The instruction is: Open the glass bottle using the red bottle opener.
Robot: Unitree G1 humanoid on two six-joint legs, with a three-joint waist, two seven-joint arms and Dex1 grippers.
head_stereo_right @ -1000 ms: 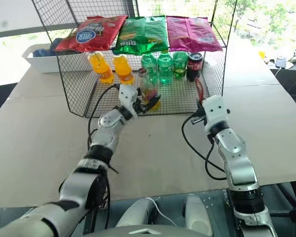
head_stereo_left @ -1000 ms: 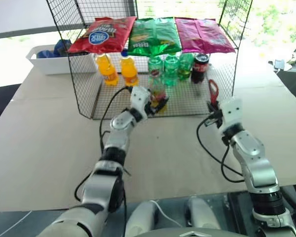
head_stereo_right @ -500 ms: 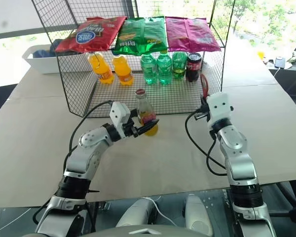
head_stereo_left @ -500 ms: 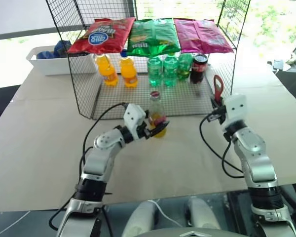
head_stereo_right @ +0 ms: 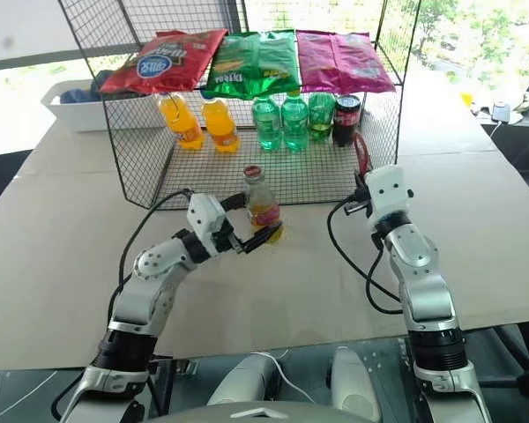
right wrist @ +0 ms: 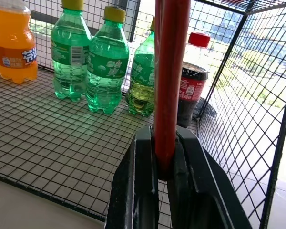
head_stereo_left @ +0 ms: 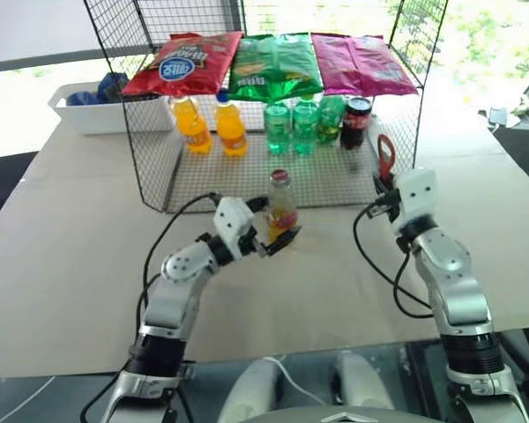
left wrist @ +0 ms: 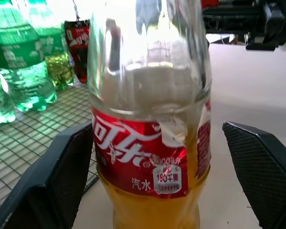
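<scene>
The red label, well below the cap, has my left gripper's fingers around it, so next I lift them and grip the glass bottle's neck (head_stereo_left: pixel 280 189) before I use the opener.
The glass bottle (head_stereo_left: pixel 280 207) stands upright on the table just in front of the wire rack, with yellow-orange liquid, a red label and a dark red cap. My left gripper (head_stereo_left: pixel 278 225) is open around its lower part. In the left wrist view both black fingers (left wrist: pixel 66 176) stand apart from the bottle (left wrist: pixel 150 143), with a gap on each side. To the right, my right gripper (head_stereo_left: pixel 383 183) is shut on the red bottle opener (head_stereo_left: pixel 386 159), which points up. The right wrist view shows the opener (right wrist: pixel 169 71) clamped between the fingers (right wrist: pixel 145 162).
The wire rack (head_stereo_left: pixel 159 176) holds two orange soda bottles (head_stereo_left: pixel 194 123), green bottles (head_stereo_left: pixel 291 123) and a cola bottle (head_stereo_left: pixel 356 119). Chip bags (head_stereo_left: pixel 273 63) lie on its top. A white bin (head_stereo_left: pixel 93 110) sits at the back left. Brown table (head_stereo_left: pixel 70 264) spreads around both arms.
The left arm drew the bottle back from the rack's front onto the table. It then opened its fingers wider, off the glass. The right arm with the opener stayed still.
</scene>
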